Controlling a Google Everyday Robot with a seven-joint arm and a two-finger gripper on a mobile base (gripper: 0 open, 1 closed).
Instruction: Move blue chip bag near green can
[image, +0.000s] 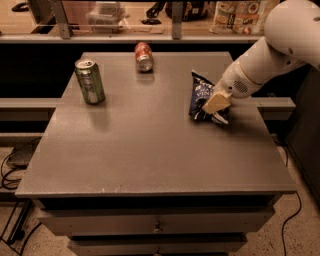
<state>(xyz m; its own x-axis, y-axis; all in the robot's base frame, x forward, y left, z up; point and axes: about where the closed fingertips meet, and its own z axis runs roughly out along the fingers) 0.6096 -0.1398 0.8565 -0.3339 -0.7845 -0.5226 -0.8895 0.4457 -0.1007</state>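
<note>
My gripper should set the blue chip bag down beside the green can, in front of the red can (125, 103).
The blue chip bag (201, 96) stands tilted on edge on the right part of the grey table (150, 145), its white lettering facing left. My gripper (216, 104) comes in from the right on a white arm and is shut on the bag's right side. The green can (90, 81) stands upright near the table's back left, well apart from the bag.
A red can (144, 56) lies on its side at the table's back middle. A shelf with a rail and clutter (110, 15) runs behind the table. Drawers (157, 227) sit below the front edge. Cables (12, 170) lie on the floor at left.
</note>
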